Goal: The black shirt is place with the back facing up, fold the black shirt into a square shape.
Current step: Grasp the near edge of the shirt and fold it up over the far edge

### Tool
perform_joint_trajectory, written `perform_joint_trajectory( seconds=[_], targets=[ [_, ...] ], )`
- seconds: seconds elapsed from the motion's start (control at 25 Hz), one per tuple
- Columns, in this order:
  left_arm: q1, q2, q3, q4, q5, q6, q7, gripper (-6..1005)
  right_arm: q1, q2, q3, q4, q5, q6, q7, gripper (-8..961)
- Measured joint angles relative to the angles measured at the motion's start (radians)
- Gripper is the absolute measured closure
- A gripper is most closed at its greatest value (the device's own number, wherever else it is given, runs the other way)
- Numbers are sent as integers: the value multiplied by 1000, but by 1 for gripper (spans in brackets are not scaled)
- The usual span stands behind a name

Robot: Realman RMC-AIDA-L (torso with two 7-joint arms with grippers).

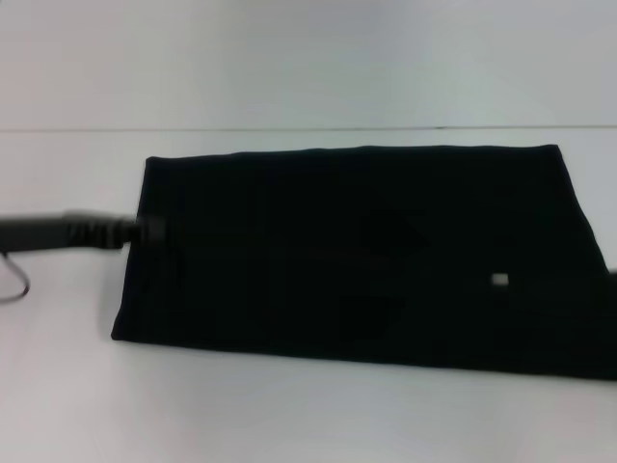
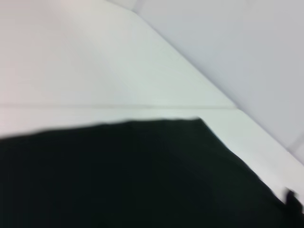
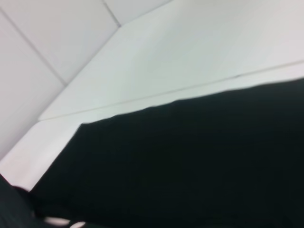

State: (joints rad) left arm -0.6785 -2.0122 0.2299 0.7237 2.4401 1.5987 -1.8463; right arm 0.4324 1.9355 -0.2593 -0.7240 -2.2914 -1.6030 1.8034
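The robot's left gripper needs to release the black shirt's lifted edge on the shirt's far edge [image 1: 188, 147], near its nearest far corner.
The black shirt [image 1: 357, 256] is held partly lifted off the white table by both my grippers, as a wide, folded rectangle, plain side up. A small white patch [image 1: 499, 280] shows on its right part. My left gripper [image 1: 152, 231] reaches in from the left and sits at the middle of the shirt's left edge. In the left wrist view the black shirt [image 2: 133, 180] fills the lower picture, and a dark bit that looks like my right gripper [image 2: 292, 200] sits at its far edge. The right wrist view shows the black shirt [image 3: 190, 166], with my left gripper [image 3: 16, 206] at its left edge.
The white table [image 1: 308, 415] has bare surface in front of the shirt and to its left. Its far edge meets a pale wall [image 1: 308, 58] behind. A thin dark cable [image 1: 17, 280] loops beneath my left arm.
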Motion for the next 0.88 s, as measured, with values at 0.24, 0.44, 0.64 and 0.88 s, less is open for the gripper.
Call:
perform_joint_trajectory(
  seconds=[0.24,0.44,0.64,0.88],
  targets=[
    [-123,9,12,-107,4,-290,-34,969,157,-27,-30,81,-87,225,83,924],
    [-188,-2,65,-157,-1,-521,-36,968,254,-36,-100,153,-111,426,136,924],
    [-228,-11,134,-200,-3,-726,-36,967,321,-31,-161,216,-110,595,167,924],
    [-242,-20,187,-204,-5,-829,-35,966,391,-25,-187,247,-110,727,176,923]
  ],
)
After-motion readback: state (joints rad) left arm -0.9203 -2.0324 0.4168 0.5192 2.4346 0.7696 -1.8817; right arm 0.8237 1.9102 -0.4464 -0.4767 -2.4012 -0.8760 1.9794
